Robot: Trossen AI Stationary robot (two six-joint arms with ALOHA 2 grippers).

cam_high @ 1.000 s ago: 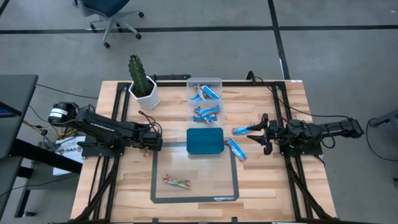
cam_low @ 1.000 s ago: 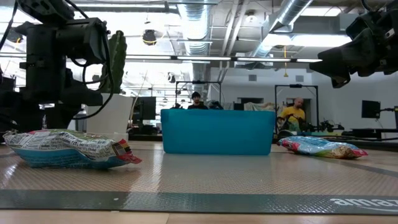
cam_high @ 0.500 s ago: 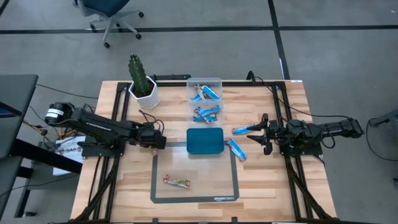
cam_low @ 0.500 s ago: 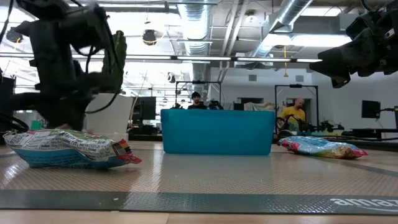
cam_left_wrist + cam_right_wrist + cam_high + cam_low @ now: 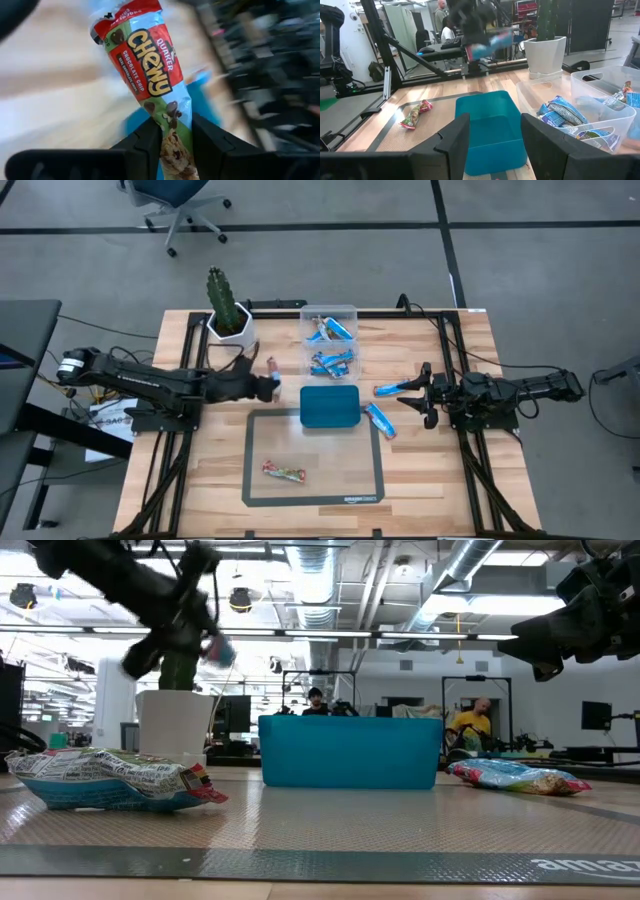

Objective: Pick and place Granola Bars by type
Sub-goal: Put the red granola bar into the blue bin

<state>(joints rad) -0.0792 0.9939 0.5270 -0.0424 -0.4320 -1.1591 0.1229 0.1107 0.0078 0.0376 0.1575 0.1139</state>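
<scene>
The left gripper needs to release the Chewy granola bar in the middle of the empty teal tray (image 5: 334,412).
My left gripper (image 5: 265,383) is over the table's left middle, left of the teal tray (image 5: 330,407), shut on a multicoloured "Chewy" granola bar (image 5: 145,65). A second multicoloured bar (image 5: 283,471) lies flat inside the taped rectangle. Two blue bars (image 5: 390,390) (image 5: 380,420) lie flat right of the tray. More blue bars fill the clear box (image 5: 330,340) at the far middle. My right gripper (image 5: 418,395) hangs open and level at the right, pointing at the tray (image 5: 492,125), with nothing between its fingers. My left gripper pinches the Chewy bar between its two fingers (image 5: 150,145) at one end of the wrapper (image 5: 171,131). The bar runs on past the fingertips along the way they point, its free red end (image 5: 125,15) foremost. It hangs lifted clear of the table (image 5: 272,366).
A cactus in a white pot (image 5: 228,310) stands at the far left, close behind my left gripper. Black rails (image 5: 185,360) run along both table sides. In the low view, people sit in the room behind the tray (image 5: 350,752).
My left gripper has risen from the table's left part, tipped from pointing down to nearly level, and swung toward the far edge and the tray. The multicoloured bar has come up with it, lifted clear of the table. My right arm has kept still.
</scene>
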